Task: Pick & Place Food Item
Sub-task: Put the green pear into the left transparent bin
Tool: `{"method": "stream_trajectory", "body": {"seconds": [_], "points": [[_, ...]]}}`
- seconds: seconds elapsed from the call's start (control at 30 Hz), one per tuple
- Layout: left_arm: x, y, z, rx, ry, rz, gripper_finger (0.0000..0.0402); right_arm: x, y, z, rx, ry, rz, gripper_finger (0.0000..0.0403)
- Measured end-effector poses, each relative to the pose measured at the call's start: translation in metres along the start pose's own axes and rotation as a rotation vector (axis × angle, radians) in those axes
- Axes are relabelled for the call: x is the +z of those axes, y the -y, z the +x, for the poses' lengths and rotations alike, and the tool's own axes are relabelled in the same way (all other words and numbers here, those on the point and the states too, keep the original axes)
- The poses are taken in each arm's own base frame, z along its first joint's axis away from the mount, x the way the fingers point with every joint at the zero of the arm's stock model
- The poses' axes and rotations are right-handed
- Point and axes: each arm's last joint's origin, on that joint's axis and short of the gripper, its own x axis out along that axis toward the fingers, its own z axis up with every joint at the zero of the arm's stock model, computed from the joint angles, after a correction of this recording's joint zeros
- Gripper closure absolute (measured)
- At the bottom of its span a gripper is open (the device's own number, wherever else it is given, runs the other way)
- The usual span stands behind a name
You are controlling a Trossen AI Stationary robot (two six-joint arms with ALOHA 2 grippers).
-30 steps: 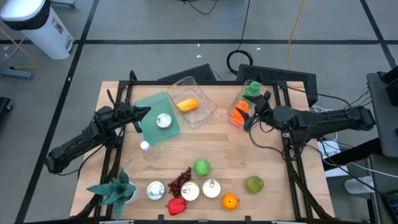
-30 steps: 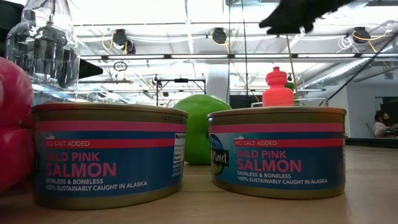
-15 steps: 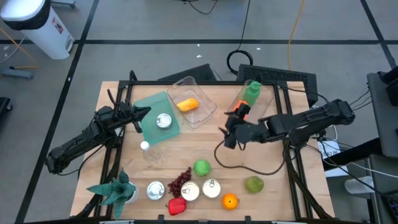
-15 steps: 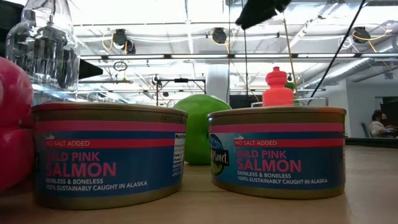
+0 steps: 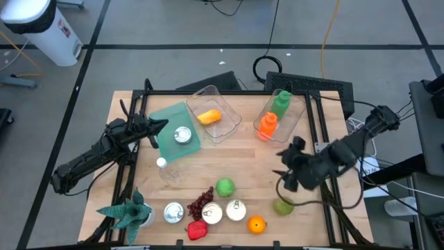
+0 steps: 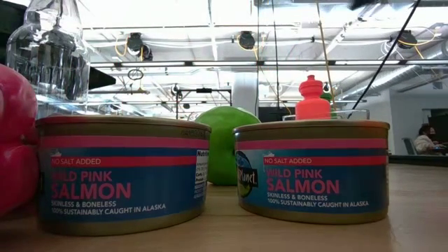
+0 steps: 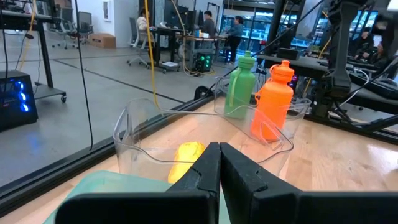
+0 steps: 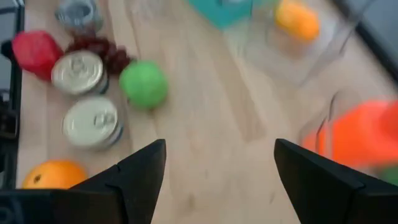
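Observation:
The green pear-like fruit is beside the orange. My right gripper will go to it next and close on the fruit's stem end (image 5: 288,203).
Food lies along the near edge: a green apple (image 5: 225,187), a green pear-like fruit (image 5: 283,205), an orange (image 5: 257,225), a red pepper (image 5: 197,230), dark grapes (image 5: 201,201) and three cans, one of them (image 5: 236,210) beside the orange. My right gripper (image 5: 286,167) hangs open above the bare wood, right of the apple and just far of the green fruit. In the right wrist view its fingers (image 8: 143,168) frame the wood beside the apple (image 8: 143,84). My left gripper (image 5: 161,125) is shut and level at the teal board's (image 5: 173,121) left edge; in its wrist view it is (image 7: 219,168).
A clear tub (image 5: 215,111) at the far middle holds a yellow-orange item (image 5: 209,117). A second clear tub (image 5: 290,104) at the far right holds a green bottle (image 5: 281,103) and an orange one (image 5: 267,125). A can (image 5: 182,135) sits on the teal board. A clear bottle (image 5: 165,167) and a plant (image 5: 128,212) stand at the left.
My right gripper has left the tub with the bottles. It swung toward the table's middle, then toward the near edge, and now hangs above the wood by the green fruit. It has tipped from level to slanting down and stayed open.

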Motion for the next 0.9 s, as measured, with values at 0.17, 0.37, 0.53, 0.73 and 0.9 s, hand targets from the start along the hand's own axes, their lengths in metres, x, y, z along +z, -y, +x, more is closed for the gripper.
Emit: {"method": "stream_trajectory", "body": {"seconds": [0.17,0.37,0.53,0.73,0.9], "points": [[0.0,0.0,0.0,0.0,0.0,-0.011,0.0387,-0.035,-0.022,0.011,0.087,-0.009,0.076,0.0117],[0.0,0.0,0.0,-0.001,0.0,-0.017,0.0387,-0.079,-0.044,0.031,0.242,0.022,0.129,0.0117],[-0.002,0.0,0.0,0.0,-0.022,-0.022,0.0387,-0.112,-0.041,0.046,0.242,-0.031,0.227,0.0125],[-0.004,0.0,0.0,0.002,-0.038,-0.023,0.0387,-0.128,-0.039,0.05,0.251,-0.09,0.212,0.015],[-0.004,0.0,0.0,0.003,-0.038,-0.023,0.0387,-0.123,-0.045,0.047,0.326,-0.052,0.173,0.0169]]}}
